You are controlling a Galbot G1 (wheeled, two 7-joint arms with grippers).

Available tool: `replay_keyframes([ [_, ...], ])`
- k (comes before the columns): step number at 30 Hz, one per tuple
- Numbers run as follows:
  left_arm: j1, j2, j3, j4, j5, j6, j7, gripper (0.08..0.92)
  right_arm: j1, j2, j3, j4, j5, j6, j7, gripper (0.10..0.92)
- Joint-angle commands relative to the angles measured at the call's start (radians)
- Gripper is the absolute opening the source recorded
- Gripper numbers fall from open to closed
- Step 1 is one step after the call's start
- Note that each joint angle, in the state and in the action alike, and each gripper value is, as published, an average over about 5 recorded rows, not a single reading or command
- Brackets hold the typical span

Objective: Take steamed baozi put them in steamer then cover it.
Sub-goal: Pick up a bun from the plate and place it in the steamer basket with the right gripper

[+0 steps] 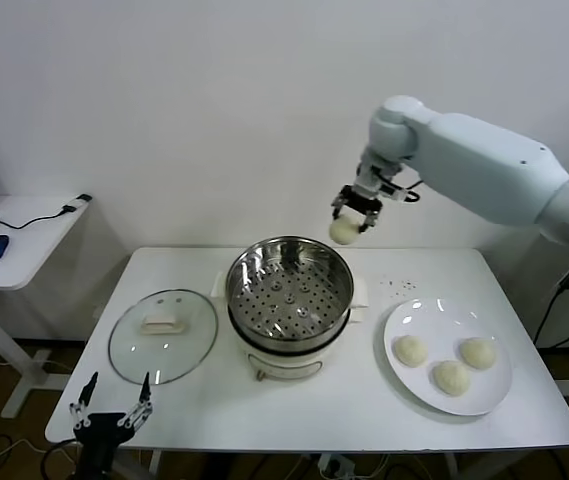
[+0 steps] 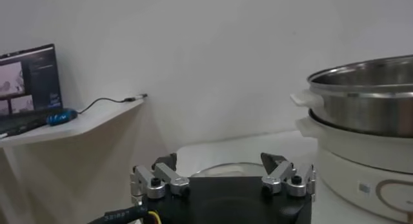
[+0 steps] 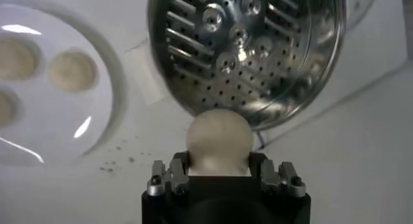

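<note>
The robot's right gripper should release the baozi on the steamer's perforated bottom, just behind its middle (image 1: 291, 276) (image 3: 246, 65), toward the side of the steamer.
My right gripper (image 1: 347, 229) is shut on one cream-white baozi (image 3: 219, 140), held in the air just behind and to the right of the steamer (image 1: 289, 287). The shiny perforated steamer basket (image 3: 251, 44) holds nothing and sits on its cream pot base at the table's middle. Three more baozi (image 1: 449, 362) lie on the white plate (image 1: 414, 385) to the right. The glass cover (image 1: 163, 334) with its cream handle lies flat left of the steamer. My left gripper (image 1: 112, 410) stands open and low at the table's front left edge, holding nothing.
A side table (image 1: 19, 235) with a cable and a blue mouse stands at the far left, with a laptop (image 2: 29, 83) on it. Dark crumbs (image 1: 401, 287) dot the table behind the plate. The wall runs close behind the table.
</note>
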Motion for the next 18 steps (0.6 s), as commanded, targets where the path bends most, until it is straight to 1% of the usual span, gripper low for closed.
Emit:
replay_keyframes([
  [1,-0.006,-0.003,0.005,-0.008,-0.008,0.007,-0.022,0.823,-0.054,0.149,0.052,0.031,-0.245,0.150,0.031,0.602],
  [6,-0.011,0.001,0.002,-0.012,-0.008,0.016,-0.021,0.823,-0.175,0.200,0.092,-0.062,-0.380,0.191,0.058,0.602],
  [13,-0.018,0.000,-0.001,-0.011,-0.003,0.017,-0.045,0.823,-0.256,0.237,0.094,-0.157,-0.400,0.188,0.062,0.602],
  [18,-0.017,0.001,-0.001,0.000,-0.005,0.016,-0.049,0.823,-0.292,0.249,0.105,-0.203,-0.448,0.204,0.078,0.602],
])
